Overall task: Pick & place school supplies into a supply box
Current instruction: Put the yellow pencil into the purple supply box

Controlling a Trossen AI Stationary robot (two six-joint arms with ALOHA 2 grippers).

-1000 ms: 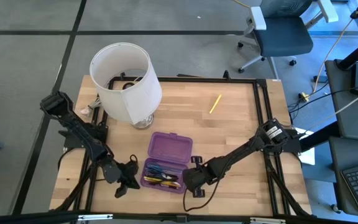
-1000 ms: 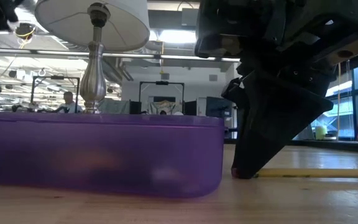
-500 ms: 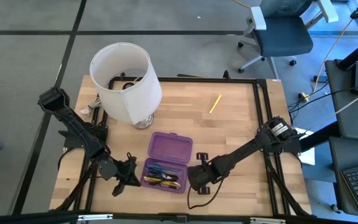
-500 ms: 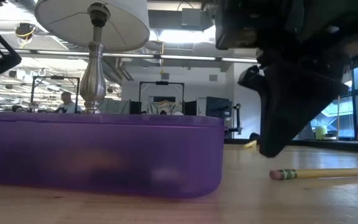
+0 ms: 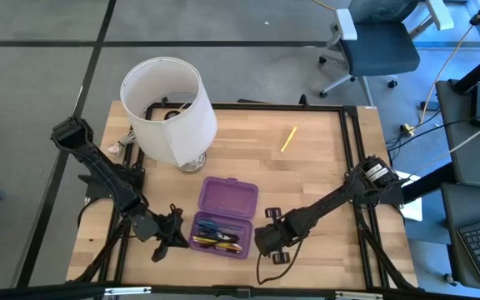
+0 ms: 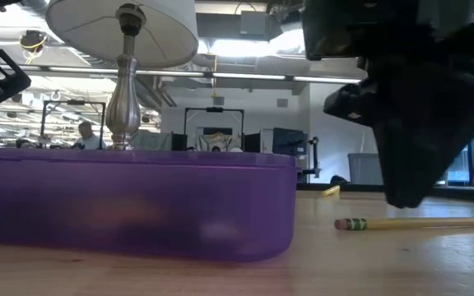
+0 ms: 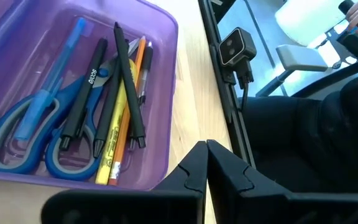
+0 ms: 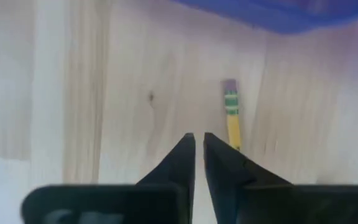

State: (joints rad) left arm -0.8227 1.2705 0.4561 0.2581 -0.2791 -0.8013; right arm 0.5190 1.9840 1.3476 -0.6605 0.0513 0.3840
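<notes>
I need to open my right gripper's shut fingers, as the pencil with the pink eraser lies beside them, then shift over and take the pencil by its eraser end [image 6: 350,224].
The purple supply box [image 5: 220,233] stands open near the table's front edge, its lid [image 5: 227,197] laid back toward the far side. In it lie blue-handled scissors [image 7: 17,140], a blue pen [image 7: 48,81], dark pens [image 7: 129,93] and a yellow pencil [image 7: 114,152]. A yellow pencil [image 6: 418,223] with a pink eraser [image 8: 230,85] lies flat on the table right of the box. My right gripper [image 8: 199,140] hangs shut just above the table beside that pencil, touching nothing. My left gripper [image 7: 205,149] is shut and empty at the box's left end [image 5: 173,236].
A lamp with a big white shade [image 5: 169,108] stands at the far left, its metal stem [image 6: 123,90] behind the box. Another yellow pencil [image 5: 288,139] lies toward the far side of the wooden table, right of centre. Black frame rails [image 5: 352,158] run along the table's edges.
My right gripper has risen from the table, where its fingertips stood at the pencil's eraser end, and drifted a little toward the right edge. The pencil has stayed flat on the table, its eraser end now uncovered.
</notes>
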